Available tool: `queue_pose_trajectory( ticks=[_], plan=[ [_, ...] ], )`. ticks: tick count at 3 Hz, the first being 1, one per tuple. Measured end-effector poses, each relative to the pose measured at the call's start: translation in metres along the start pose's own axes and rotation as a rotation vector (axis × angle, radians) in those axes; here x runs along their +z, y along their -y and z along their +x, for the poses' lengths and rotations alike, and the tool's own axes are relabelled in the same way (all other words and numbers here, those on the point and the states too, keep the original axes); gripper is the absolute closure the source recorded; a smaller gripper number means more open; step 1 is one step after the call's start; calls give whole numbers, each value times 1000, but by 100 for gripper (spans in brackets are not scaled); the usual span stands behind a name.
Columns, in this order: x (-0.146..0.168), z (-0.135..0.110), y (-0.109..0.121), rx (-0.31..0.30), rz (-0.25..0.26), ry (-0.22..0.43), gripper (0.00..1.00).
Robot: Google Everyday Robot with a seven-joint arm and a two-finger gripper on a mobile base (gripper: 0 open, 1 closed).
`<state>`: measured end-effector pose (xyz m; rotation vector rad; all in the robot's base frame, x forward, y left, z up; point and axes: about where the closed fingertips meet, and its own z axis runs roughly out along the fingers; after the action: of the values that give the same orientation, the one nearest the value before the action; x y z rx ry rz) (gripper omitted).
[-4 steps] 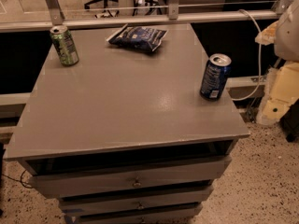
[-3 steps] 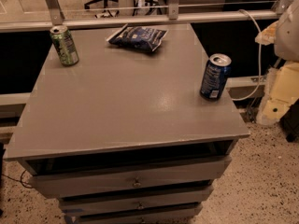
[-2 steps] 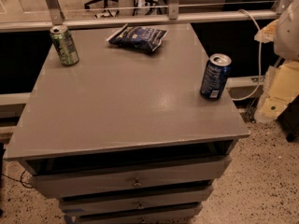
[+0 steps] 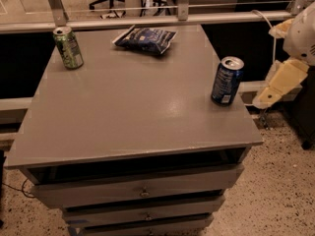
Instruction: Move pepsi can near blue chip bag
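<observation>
The pepsi can is next for my gripper, which should close around the middle of its dark blue side [image 4: 227, 83], below the silver top.
The pepsi can [image 4: 227, 80] stands upright near the right edge of the grey table [image 4: 128, 107], dark blue with a silver top. The blue chip bag [image 4: 146, 38] lies flat at the table's far edge, around the middle. My gripper [image 4: 278, 84] hangs off the table's right side, just right of the pepsi can and at about its height, apart from it. It holds nothing. The white arm [image 4: 304, 31] rises above it at the frame's right edge.
A green can [image 4: 68, 47] stands upright at the table's far left corner. The table tops a drawer unit [image 4: 142, 193]. A metal rail [image 4: 147, 19] runs behind the table. Speckled floor lies to the right.
My gripper has shifted a little left and up, closer to the pepsi can. The cans and the bag have not moved.
</observation>
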<state>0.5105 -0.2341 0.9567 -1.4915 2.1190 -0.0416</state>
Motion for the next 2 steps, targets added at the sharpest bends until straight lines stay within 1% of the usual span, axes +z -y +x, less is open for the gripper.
queue_pose_trajectory(
  ticks=[1,2],
  plan=[
    [30,3,36,77,57,139,0],
    [62,4,56,180,58,294,0]
  ],
)
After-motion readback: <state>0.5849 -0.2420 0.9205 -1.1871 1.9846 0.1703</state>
